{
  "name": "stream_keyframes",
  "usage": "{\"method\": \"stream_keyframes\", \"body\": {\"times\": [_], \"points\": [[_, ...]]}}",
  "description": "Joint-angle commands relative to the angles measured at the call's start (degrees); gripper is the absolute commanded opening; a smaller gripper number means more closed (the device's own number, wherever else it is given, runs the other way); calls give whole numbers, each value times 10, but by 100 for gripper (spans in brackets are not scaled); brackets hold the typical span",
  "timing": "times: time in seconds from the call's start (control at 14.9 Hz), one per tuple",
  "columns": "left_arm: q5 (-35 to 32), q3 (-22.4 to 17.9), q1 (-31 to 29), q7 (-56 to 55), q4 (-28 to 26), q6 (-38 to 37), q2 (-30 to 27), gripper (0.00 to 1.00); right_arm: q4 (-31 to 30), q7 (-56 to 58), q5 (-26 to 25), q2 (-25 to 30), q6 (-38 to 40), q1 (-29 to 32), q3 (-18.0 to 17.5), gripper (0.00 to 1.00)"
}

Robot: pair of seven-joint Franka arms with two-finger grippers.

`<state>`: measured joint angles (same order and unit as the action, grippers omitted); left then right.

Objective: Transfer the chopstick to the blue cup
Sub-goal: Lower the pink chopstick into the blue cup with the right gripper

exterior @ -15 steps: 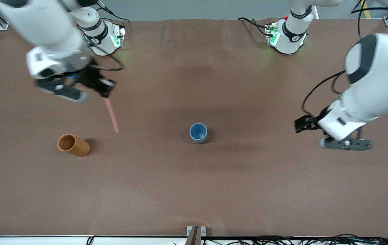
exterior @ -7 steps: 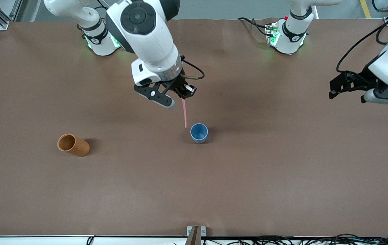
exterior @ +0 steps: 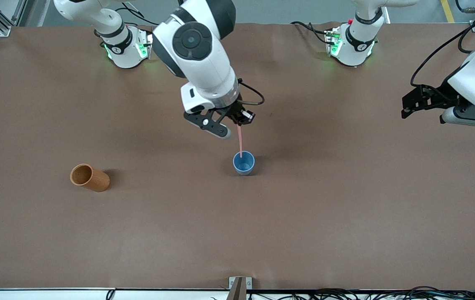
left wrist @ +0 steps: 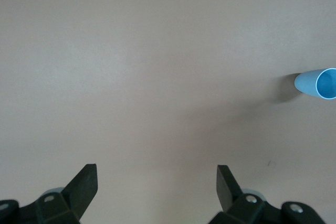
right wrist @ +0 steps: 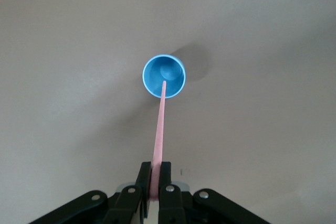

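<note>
The robot's right gripper needs to let go of the pale pink chopstick down inside the blue cup (exterior: 243,167) (right wrist: 167,75), so that it leans on the cup's rim.
My right gripper (exterior: 238,123) hangs over the middle of the table, shut on the upper end of the pale pink chopstick (exterior: 240,141). The stick points down, and its lower tip sits over the mouth of the light-blue cup (exterior: 243,162). In the right wrist view the chopstick (right wrist: 159,132) runs from my shut right gripper (right wrist: 155,174) to the round opening of the blue cup (right wrist: 164,76). My left gripper (exterior: 423,106) waits in the air at the left arm's end of the table, open and empty (left wrist: 156,174). The blue cup (left wrist: 316,83) shows far off in the left wrist view.
An orange-brown cylindrical cup (exterior: 89,178) stands upright toward the right arm's end of the table, slightly nearer the front camera than the blue cup. A brown cloth (exterior: 237,233) covers the table. A small bracket (exterior: 239,284) sits at the table's front edge.
My right arm swung from its own end of the table to the middle, carrying the chopstick until its tip came over the blue cup. My left gripper rose and pulled back toward its end.
</note>
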<state>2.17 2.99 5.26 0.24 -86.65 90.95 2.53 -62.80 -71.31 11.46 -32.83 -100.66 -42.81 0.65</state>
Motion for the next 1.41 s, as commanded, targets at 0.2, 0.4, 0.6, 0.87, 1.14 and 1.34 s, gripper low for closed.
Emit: {"method": "stream_keyframes", "body": {"times": [0.2, 0.4, 0.6, 0.87, 1.14, 1.34], "points": [[-6, 4, -10, 13, 1, 5, -3, 100, 12, -7, -6, -22, -22, -10, 5, 3], [-7, 4, -8, 10, 2, 5, -2, 100, 11, -6, -19, -30, -23, -10, 5, 3], [-6, 5, -8, 2, 2, 2, -4, 100, 0, -7, -35, -32, -22, -13, 5, 3], [-1, 2, -10, 1, 3, 5, -6, 100, -3, -6, -43, -41, -24, -16, 5, 4], [-1, 2, -13, 1, 4, 6, -7, 100, -10, -1, -58, -57, -74, -19, 5, 4], [0, 2, -13, 2, 4, 6, -7, 100, -37, -1, -67, -57, -91, -24, 5, 9]]}}
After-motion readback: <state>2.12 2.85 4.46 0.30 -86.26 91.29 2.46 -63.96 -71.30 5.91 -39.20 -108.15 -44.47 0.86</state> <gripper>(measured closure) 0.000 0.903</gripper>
